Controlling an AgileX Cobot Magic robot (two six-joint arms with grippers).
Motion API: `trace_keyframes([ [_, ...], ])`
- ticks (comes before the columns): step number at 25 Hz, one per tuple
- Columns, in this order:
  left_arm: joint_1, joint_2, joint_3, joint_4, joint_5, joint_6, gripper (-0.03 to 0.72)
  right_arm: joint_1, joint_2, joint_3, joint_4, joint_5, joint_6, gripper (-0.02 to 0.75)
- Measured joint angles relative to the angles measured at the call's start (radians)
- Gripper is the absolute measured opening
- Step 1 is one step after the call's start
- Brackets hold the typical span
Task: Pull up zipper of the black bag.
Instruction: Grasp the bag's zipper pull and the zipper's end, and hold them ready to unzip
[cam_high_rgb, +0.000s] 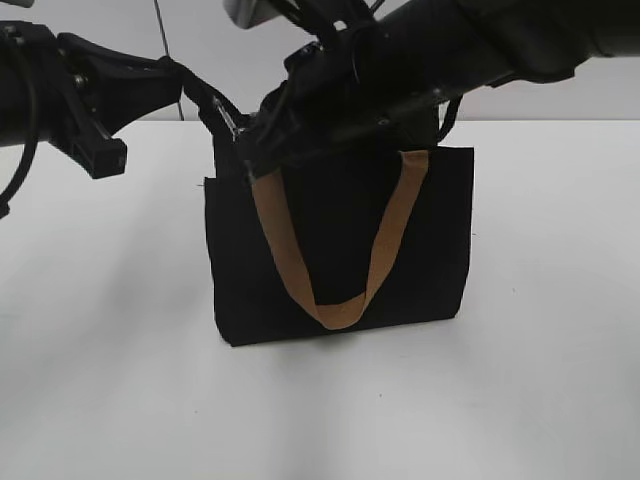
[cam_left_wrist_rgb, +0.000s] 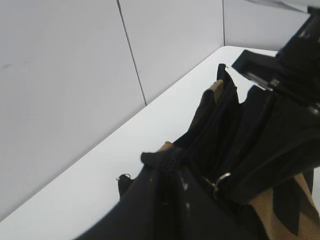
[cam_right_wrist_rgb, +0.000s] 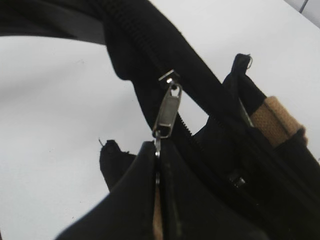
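Note:
The silver pull will rest above the tan strap's end farther from the robot's left gripper (cam_high_rgb: 376, 141) once the right gripper releases it.
The black bag (cam_high_rgb: 330, 235) stands upright on the white table, a tan strap handle (cam_high_rgb: 340, 300) hanging down its front. The zipper runs along its top edge, with its silver pull (cam_right_wrist_rgb: 167, 111) near the bag's left end (cam_high_rgb: 228, 118). My right gripper (cam_right_wrist_rgb: 157, 150) is shut on the ring of the pull; it reaches across from the right (cam_high_rgb: 250, 150). My left gripper (cam_left_wrist_rgb: 170, 167) is shut on the fabric end of the zipper line at the bag's top left corner (cam_high_rgb: 205, 95). The pull's ring also shows in the left wrist view (cam_left_wrist_rgb: 220, 181).
The white table (cam_high_rgb: 110, 330) spreads around the bag, with a grey wall (cam_left_wrist_rgb: 65, 75) behind it. The right arm (cam_high_rgb: 470, 50) crosses above the bag's top. The second tan strap (cam_right_wrist_rgb: 275, 120) lies by the bag's opening.

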Motion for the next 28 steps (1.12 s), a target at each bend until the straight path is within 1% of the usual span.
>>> trace_keyframes([
  [6,0.0,0.0,0.001,0.0,0.001,0.0,0.032,-0.083,-0.011,0.0,-0.001,0.066,0.081,-0.001],
  [13,0.0,-0.012,0.002,0.003,0.001,0.0,0.032,-0.153,-0.04,0.0,0.002,0.123,0.094,-0.001],
  [21,-0.001,-0.086,0.004,0.016,0.084,0.0,0.032,-0.166,-0.04,0.0,0.005,0.152,0.097,-0.001],
  [28,-0.001,-0.13,0.01,0.014,0.105,0.0,0.032,-0.166,-0.04,0.0,-0.007,0.16,0.109,-0.001],
])
